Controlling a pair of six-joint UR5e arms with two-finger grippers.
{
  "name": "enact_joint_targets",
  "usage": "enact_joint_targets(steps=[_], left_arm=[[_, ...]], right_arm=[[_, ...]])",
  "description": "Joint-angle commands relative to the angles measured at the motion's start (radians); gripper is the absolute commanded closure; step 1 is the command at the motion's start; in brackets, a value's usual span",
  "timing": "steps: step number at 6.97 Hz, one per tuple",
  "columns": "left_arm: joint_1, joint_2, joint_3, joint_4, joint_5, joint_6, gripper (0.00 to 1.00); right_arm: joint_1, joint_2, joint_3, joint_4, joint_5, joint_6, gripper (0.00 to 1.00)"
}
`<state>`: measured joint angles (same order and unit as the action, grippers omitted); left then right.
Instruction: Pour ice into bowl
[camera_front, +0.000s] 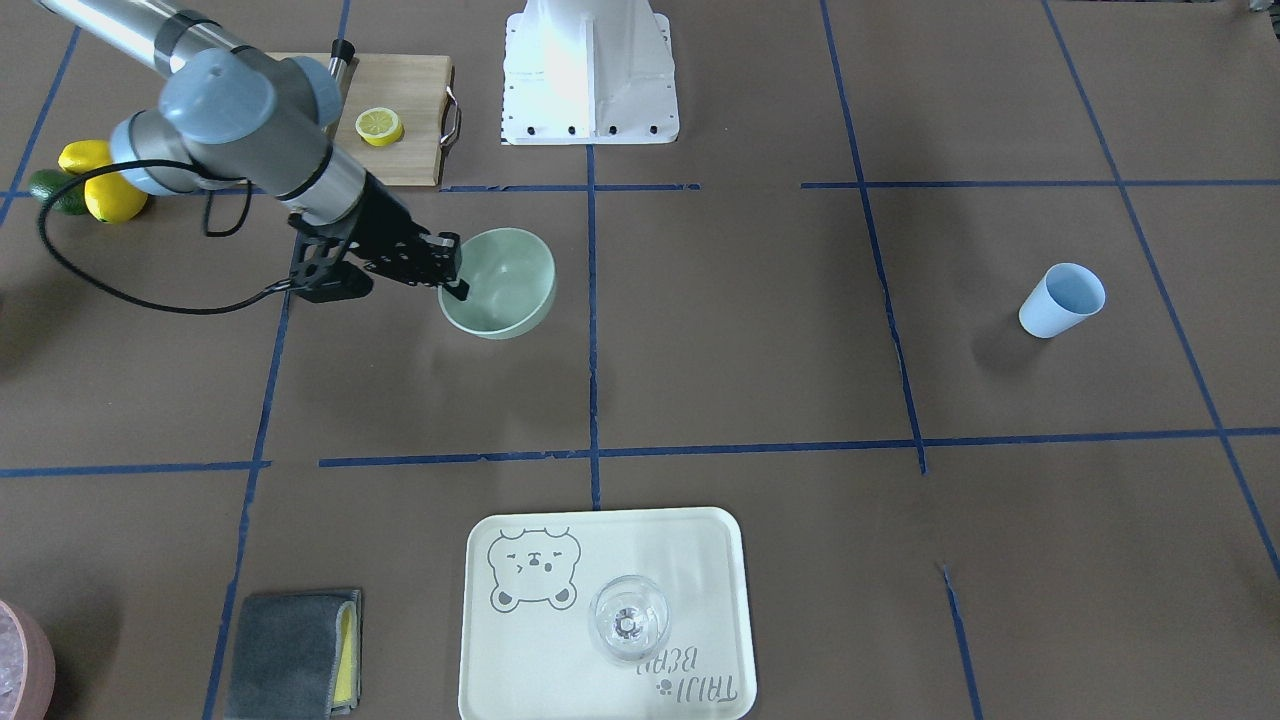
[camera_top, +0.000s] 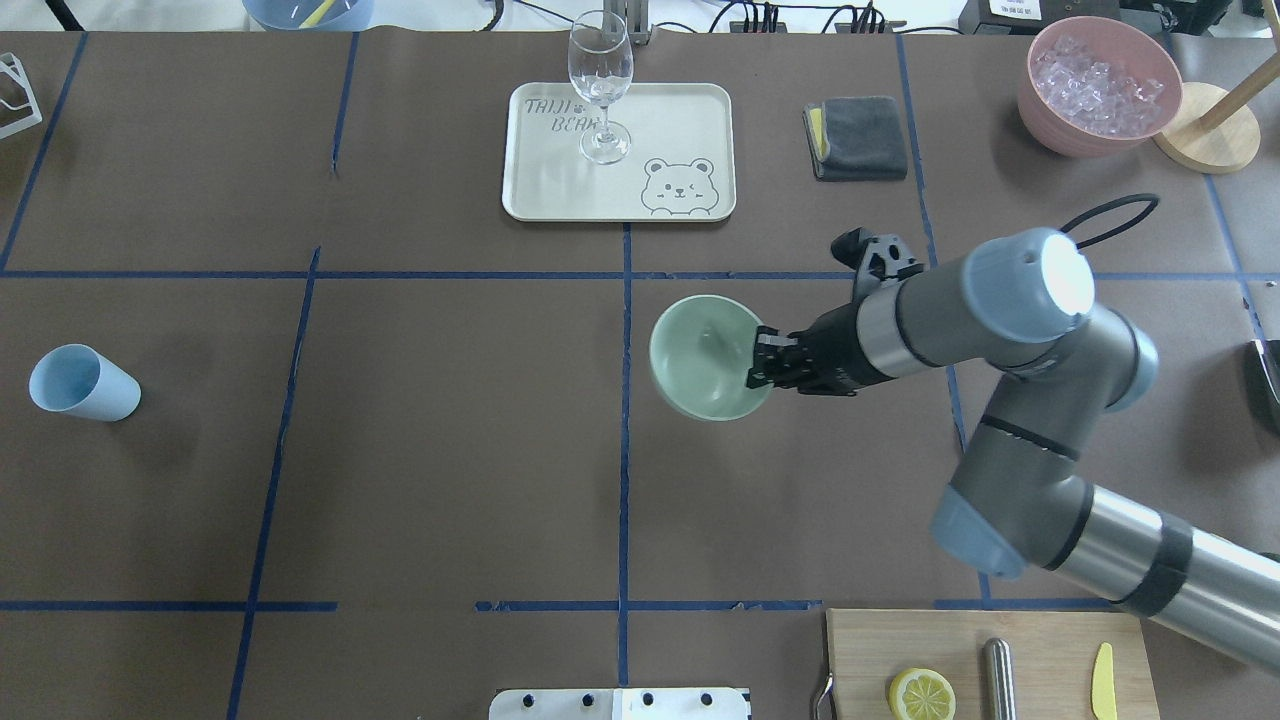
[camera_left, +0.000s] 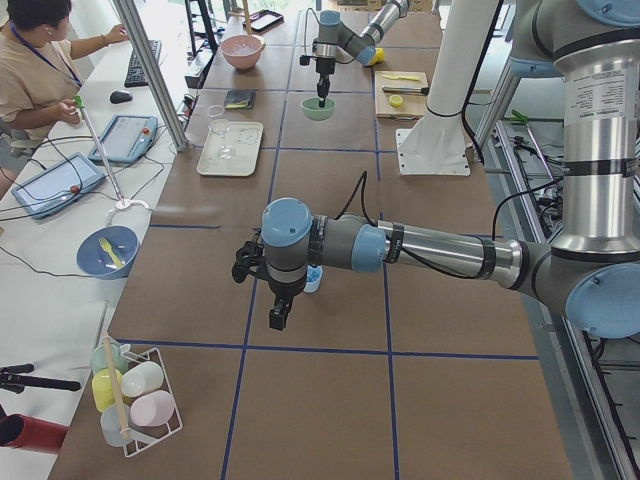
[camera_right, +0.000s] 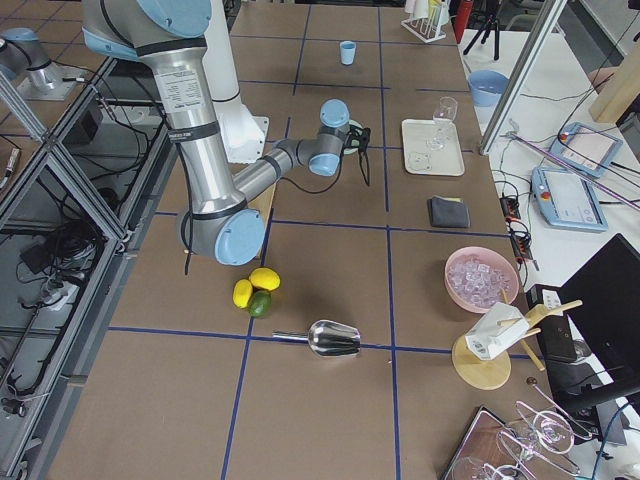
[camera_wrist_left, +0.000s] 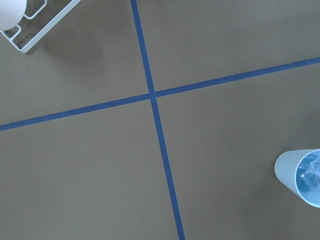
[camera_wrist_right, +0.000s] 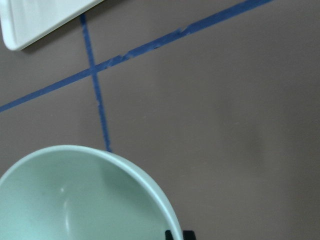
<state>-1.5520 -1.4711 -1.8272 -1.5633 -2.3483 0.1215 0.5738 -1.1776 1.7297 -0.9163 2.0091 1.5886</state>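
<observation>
The bowl will leave my right gripper on the table (camera_front: 686, 310) just past the centre line, toward the blue cup.
The pale mint-green bowl (camera_top: 700, 360) sits right of the table's centre line. My right gripper (camera_top: 765, 366) is shut on its near-right rim, one finger inside and one outside; the front view shows the same grip (camera_front: 456, 277) on the bowl (camera_front: 505, 285). In the right wrist view the bowl (camera_wrist_right: 75, 200) looks bare inside. The ice (camera_wrist_left: 309, 170) lies in the blue cup (camera_wrist_left: 300, 176), which stands far off on the left side (camera_top: 85, 383). My left gripper (camera_left: 278, 316) hangs near that cup (camera_left: 314, 280); I cannot tell whether it is open or shut.
A cream tray (camera_top: 560, 190) with a wine glass (camera_top: 601, 85) stands at the far middle, with a grey cloth (camera_top: 858, 137) and a pink container of ice (camera_top: 1098, 85) to its right. A cutting board (camera_top: 1040, 650) with a lemon half sits near the base. A person (camera_left: 35, 70) sits by the table.
</observation>
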Motion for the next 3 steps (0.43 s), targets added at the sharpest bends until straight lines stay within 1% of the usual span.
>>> enact_joint_targets(steps=[1, 2, 3], left_arm=[[0.003, 0.000, -0.003, -0.023, -0.061, 0.001, 0.00], [0.004, 0.005, 0.002, -0.073, -0.065, 0.000, 0.00], [0.004, 0.005, 0.003, -0.074, -0.065, 0.000, 0.00]], right_arm=[[-0.119, 0.212, -0.022, -0.252, -0.151, 0.063, 1.00], [-0.149, 0.304, -0.145, -0.246, -0.212, 0.095, 1.00], [-0.160, 0.390, -0.259, -0.245, -0.223, 0.125, 1.00]])
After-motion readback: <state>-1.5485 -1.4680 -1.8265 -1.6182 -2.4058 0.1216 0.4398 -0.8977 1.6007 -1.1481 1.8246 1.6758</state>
